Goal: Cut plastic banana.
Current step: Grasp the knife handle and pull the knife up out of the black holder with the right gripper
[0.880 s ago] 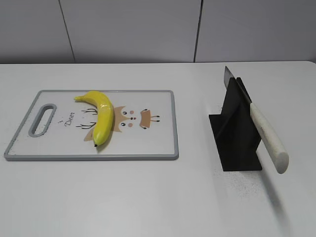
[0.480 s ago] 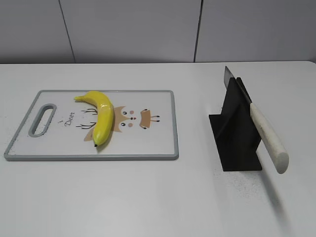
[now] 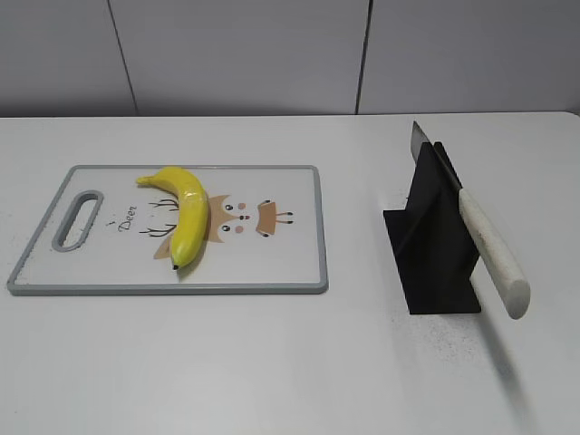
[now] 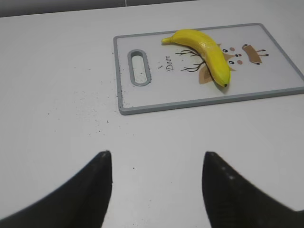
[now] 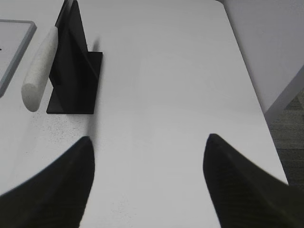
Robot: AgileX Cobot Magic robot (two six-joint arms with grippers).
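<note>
The white knife handle's lower part (image 3: 501,264) (image 5: 37,75), just above its rounded end beside the black stand, is next for my right gripper, which should go there and close.
The plastic banana (image 3: 184,214) is glossy yellow with a dark tip. It lies on a white cutting board (image 3: 290,263) with a grey rim and a deer print, left of centre. It also shows in the left wrist view (image 4: 207,51) on the board (image 4: 266,80). A knife with a white handle (image 3: 494,256) rests slanted in a black stand (image 3: 433,245) at the right, blade pointing up and back. The right wrist view shows the handle (image 5: 39,71) and stand (image 5: 76,80). My left gripper (image 4: 156,154) is open and empty, well short of the board. My right gripper (image 5: 148,138) is open and empty, right of the stand.
The white table runs to a grey wall at the back. Its right edge (image 5: 247,71) shows in the right wrist view, with floor beyond. Dark specks lie on the table near the stand and left of the board.
</note>
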